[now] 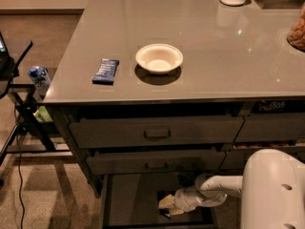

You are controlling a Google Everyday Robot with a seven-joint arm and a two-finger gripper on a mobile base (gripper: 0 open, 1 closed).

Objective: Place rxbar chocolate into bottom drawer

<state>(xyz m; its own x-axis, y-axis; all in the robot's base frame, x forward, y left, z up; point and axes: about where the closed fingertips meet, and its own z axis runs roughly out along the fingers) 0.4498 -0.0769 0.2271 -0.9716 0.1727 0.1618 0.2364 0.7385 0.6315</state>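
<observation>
My gripper will let go of the rxbar chocolate on the middle of the bottom drawer's dark bottom (159, 203).
The bottom drawer (131, 199) of the grey cabinet is pulled out and shows a flat dark floor. My arm reaches into it from the right. The gripper (167, 205) hangs low over the drawer's floor, near its middle. A small black shape at the gripper's tip looks like the rxbar chocolate (165, 196). Whether it is held or lies on the floor I cannot tell.
On the countertop lie a blue-wrapped bar (106, 71) and a white bowl (159, 58). Two shallower handled drawers (157, 133) sit closed above the open one. My white body (272, 190) fills the lower right. A stand with a capped carton (39, 78) is at the left.
</observation>
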